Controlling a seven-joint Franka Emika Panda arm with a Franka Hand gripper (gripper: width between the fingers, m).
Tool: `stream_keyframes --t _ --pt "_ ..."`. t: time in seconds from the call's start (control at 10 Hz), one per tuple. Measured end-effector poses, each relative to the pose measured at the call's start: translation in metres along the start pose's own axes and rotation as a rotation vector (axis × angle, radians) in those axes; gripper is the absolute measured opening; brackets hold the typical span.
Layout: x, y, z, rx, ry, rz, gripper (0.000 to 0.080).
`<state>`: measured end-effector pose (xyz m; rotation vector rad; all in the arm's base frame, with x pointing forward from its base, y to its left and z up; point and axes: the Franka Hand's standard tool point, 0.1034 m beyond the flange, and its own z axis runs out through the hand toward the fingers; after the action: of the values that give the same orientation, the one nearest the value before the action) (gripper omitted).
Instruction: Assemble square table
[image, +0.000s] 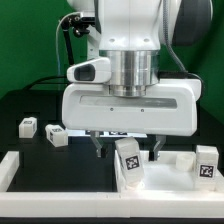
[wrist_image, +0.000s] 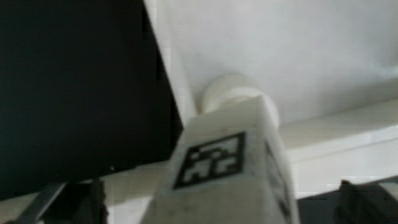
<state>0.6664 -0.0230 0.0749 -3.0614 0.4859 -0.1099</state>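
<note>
The leg leans at the front corner of the table top, so the robot's open gripper should swing around and take the leg's upper end (image: 127, 146) to twist it in upright.
My gripper (image: 127, 152) is open around a small white block leg (image: 128, 162) with a black-white tag, leaning tilted. The leg's far end is low over the white square table top (image: 172, 178) at the front. In the wrist view the leg (wrist_image: 222, 150) runs between my fingers, and its rounded tip is at the top's white surface (wrist_image: 285, 50). Another tagged leg (image: 207, 161) stands at the top's corner on the exterior view's right. Two more legs (image: 27, 126) (image: 55, 136) lie on the black table on the exterior view's left.
A long white L-shaped rail (image: 14, 168) lies along the front on the exterior view's left. The black table (wrist_image: 71, 80) shows beside the top's edge in the wrist view. A green wall with cables is behind the arm.
</note>
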Motion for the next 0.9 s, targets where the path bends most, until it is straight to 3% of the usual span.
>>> stream_keyframes --t 0.1,0.2,0.3,0.4,0.7,0.9 --pt "-0.0001 -0.0001 0.0002 0.001 0.000 0.033 0.0621" --pt "-0.0003 -0.0008 0.0003 0.003 -0.001 0.086 0.0442" --pt "-0.0006 -0.0021 0.0003 0.009 -0.002 0.155 0.0442" --pt "-0.0008 -0.0026 0.0003 0.009 -0.003 0.207 0.0282" --pt "-0.0013 -0.0045 0.0004 0.019 -0.006 0.359 0.0284" --pt "-0.0042 -0.0063 0.0011 0.012 -0.025 0.604 0.0284"
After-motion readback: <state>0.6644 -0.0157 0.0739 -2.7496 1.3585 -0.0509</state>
